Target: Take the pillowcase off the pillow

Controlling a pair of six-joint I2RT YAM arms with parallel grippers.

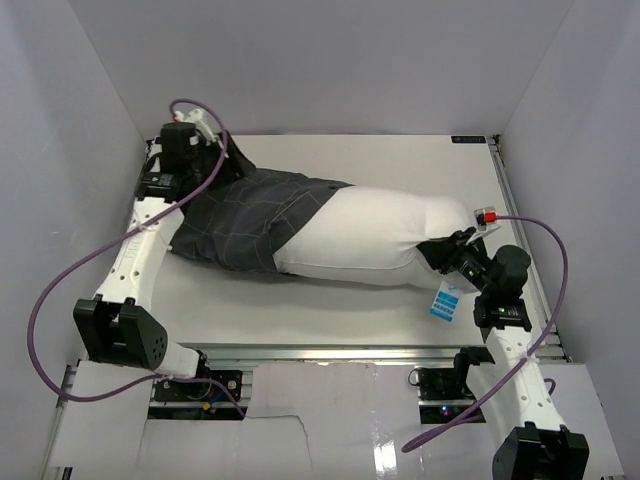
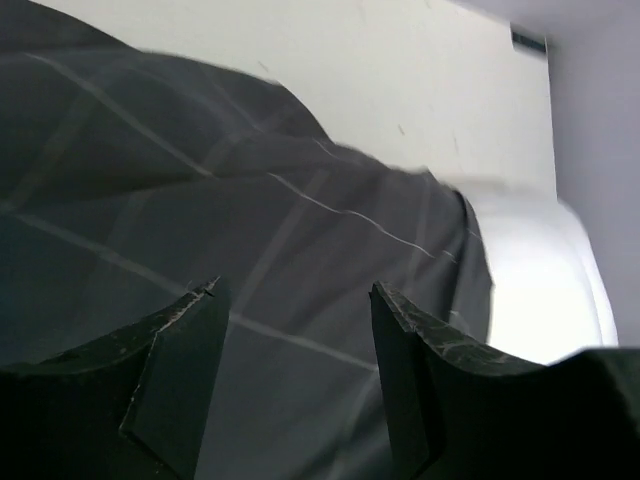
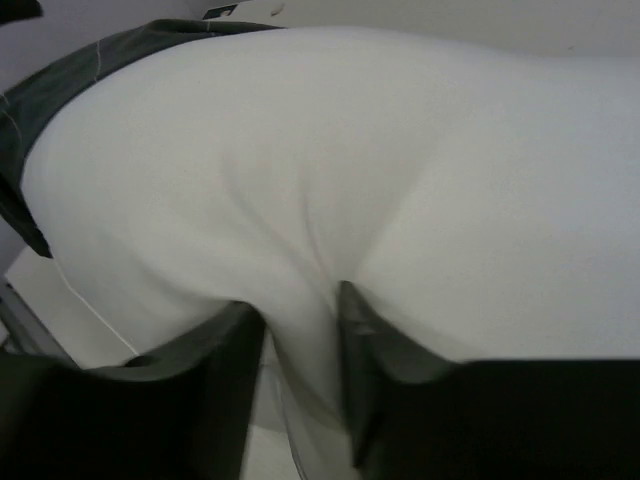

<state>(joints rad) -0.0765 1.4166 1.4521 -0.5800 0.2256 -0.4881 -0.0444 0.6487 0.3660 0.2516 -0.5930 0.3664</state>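
The far corner of the pillowcase's open end [image 1: 316, 194] [image 2: 373, 360], beside the bare white pillow, is the next place my left gripper will go to and close on.
The white pillow [image 1: 370, 235] lies across the table. Its left part is inside the dark checked pillowcase [image 1: 250, 215], and its right part is bare. My left gripper [image 1: 222, 160] hovers over the pillowcase's far left end. In the left wrist view that gripper [image 2: 295, 295] is open, the pillowcase [image 2: 250, 200] lies beyond its fingers, and a bit of pillow [image 2: 535, 290] shows at the right. My right gripper [image 1: 440, 250] is at the pillow's right end. In the right wrist view it [image 3: 300, 305] pinches a fold of pillow [image 3: 350, 150]. The pillowcase [image 3: 60, 80] shows far off.
A blue-and-white tag [image 1: 446, 300] hangs at the pillow's right end beside the right wrist. The white table [image 1: 400, 160] is boxed in by pale walls at the left, back and right. Purple cables [image 1: 60, 290] loop off both arms. A metal rail runs along the near edge.
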